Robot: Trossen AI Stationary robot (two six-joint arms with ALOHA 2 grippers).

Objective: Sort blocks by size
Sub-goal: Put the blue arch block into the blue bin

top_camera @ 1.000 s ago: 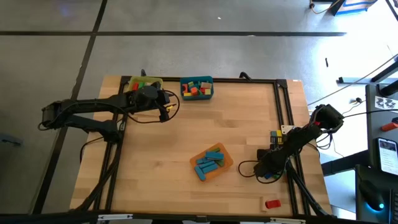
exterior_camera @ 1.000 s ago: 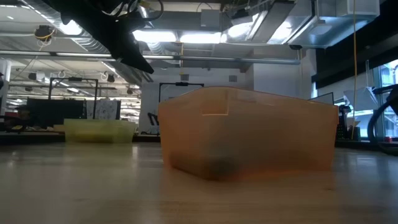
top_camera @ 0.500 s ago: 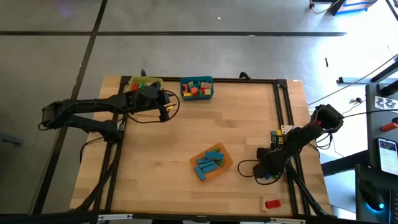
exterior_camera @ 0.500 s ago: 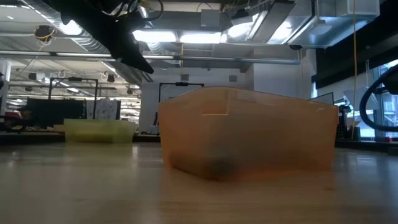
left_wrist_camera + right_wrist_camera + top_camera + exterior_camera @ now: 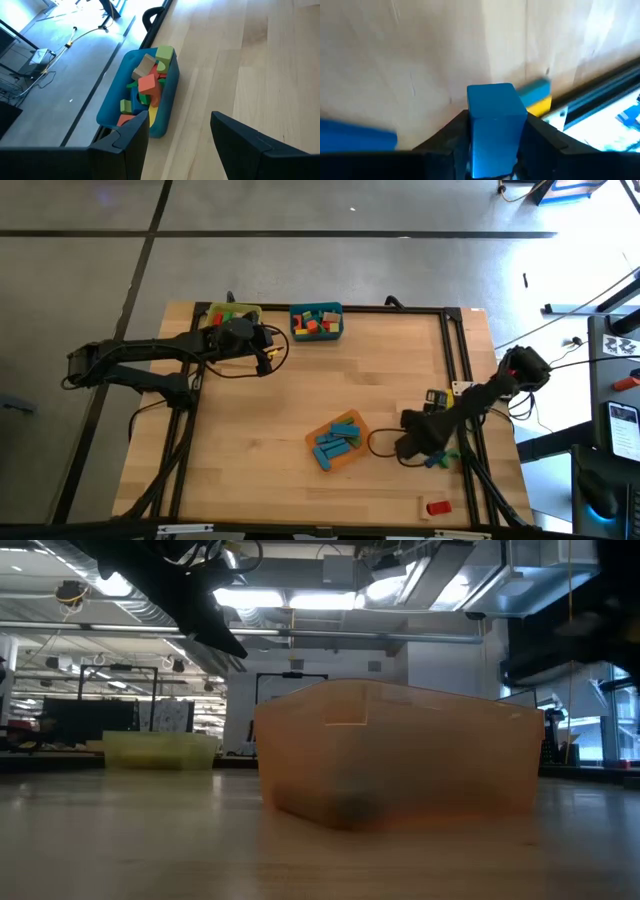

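My right gripper needs to release the blue block next to the pale wooden block in the teal bin point(image 5: 324, 318).
My right gripper point(image 5: 408, 448) hangs over the table's right part, between the orange bin point(image 5: 340, 442) and the right rail, shut on a blue block point(image 5: 495, 112). The orange bin holds several blue blocks point(image 5: 335, 442). My left gripper point(image 5: 180, 135) stands open and empty at the far left, near the teal bin point(image 5: 167, 95) of mixed blocks and the yellow bin point(image 5: 232, 314). Loose blocks lie on the table: a blue-green pair point(image 5: 438, 461), a yellow one point(image 5: 437, 397) and a red one point(image 5: 437, 507). My right gripper pinches the blue block between its two fingers point(image 5: 454, 136), one on each of two opposite side faces point(image 5: 476, 131). The fingers come from above, slanting steeply down. The block stands out past the fingertips, lifted clear of the table.
A dark rail point(image 5: 468, 380) runs along the table's right side, with cables and equipment beyond it. Bare wood lies between the orange bin and the two far bins. In the low view the orange bin point(image 5: 400, 755) fills the middle and the yellow bin point(image 5: 160, 750) shows behind it.
My right gripper has risen and gone toward the table's left, toward the orange bin, carrying the blue block clear of the table. The blue-green pair of blocks near the right rail has come into sight behind it.
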